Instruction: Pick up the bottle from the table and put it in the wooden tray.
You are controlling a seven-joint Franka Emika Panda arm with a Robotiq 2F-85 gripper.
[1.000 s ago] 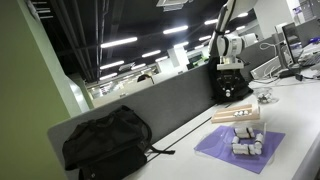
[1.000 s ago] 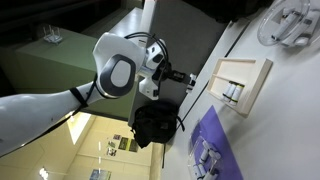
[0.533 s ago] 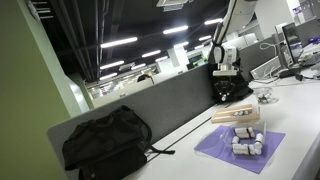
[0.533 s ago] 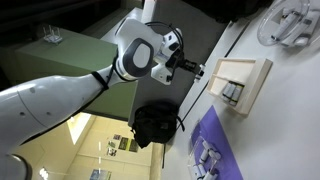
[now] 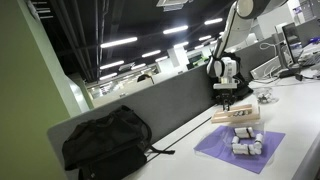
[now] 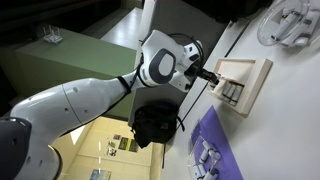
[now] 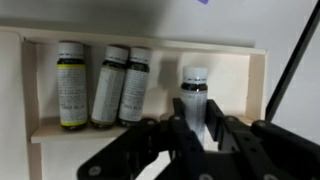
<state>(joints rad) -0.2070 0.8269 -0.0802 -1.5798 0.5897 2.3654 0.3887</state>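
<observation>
The robot's gripper needs to release the bottle in the wooden tray (image 5: 234,110) (image 7: 168,86), next to the row of small bottles lying there. The held bottle is now over the tray.
In the wrist view my gripper (image 7: 195,135) is shut on a bottle (image 7: 194,92) with a white cap and dark body. It holds the bottle over the right part of the wooden tray (image 7: 150,44). Three other small bottles (image 7: 108,85) lie side by side in the tray's left part. In both exterior views the gripper (image 5: 226,100) (image 6: 210,78) hangs just over the pale wooden tray (image 5: 238,117) (image 6: 262,72) on the white table (image 5: 300,115). The held bottle is too small to make out there.
A purple mat (image 5: 262,158) (image 6: 222,135) with several small white items lies next to the tray. A black bag (image 5: 105,140) (image 6: 155,125) sits against a grey partition (image 5: 160,105) behind the table. A clear bowl (image 5: 265,96) stands beyond the tray.
The arm has come down a little towards the wooden tray, and the gripper now hangs right over it.
</observation>
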